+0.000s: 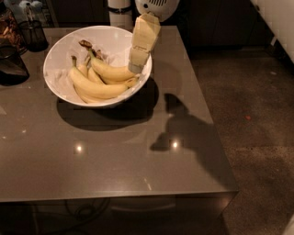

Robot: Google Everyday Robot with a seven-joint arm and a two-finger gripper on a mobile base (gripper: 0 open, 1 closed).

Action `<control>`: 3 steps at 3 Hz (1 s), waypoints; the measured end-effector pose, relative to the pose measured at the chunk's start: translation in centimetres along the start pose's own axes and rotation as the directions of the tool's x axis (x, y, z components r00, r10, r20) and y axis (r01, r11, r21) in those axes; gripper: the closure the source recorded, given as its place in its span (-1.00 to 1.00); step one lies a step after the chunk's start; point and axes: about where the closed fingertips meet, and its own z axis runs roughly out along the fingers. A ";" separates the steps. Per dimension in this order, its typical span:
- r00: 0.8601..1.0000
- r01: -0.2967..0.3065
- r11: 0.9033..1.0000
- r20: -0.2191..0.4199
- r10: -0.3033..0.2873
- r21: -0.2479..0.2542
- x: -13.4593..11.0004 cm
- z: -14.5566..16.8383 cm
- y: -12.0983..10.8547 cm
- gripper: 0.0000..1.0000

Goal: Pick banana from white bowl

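Observation:
I should close my gripper around the middle of the uppermost banana [114, 72] in the white bowl, the one with the long stem and dark brown crown.
The white bowl [56, 62] stands on the far left part of the grey table [138, 160]. Several bananas lie in it. The banana [112, 72] with a greenish neck and a long stem ending in a dark brown crown lies uppermost, curving toward the right rim. A longer, paler banana [94, 88] lies in front of it, with smaller ones behind. My gripper [136, 65], cream-coloured, hangs from the arm's white wrist [156, 7] over the bowl's right rim. Its tip is just above the banana's right end. I cannot tell whether it touches the banana.
Dark glass vessels [13, 64] and a dark wire holder [32, 32] stand at the table's far left. A white cylinder [120, 11] stands behind the bowl. The table's right edge drops to speckled floor [257, 137]. The arm's shadow [183, 128] falls right of the bowl.

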 end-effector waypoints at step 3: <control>1.000 -0.020 0.998 0.023 0.022 -0.065 -6.2 5.0 -3.7 -0.90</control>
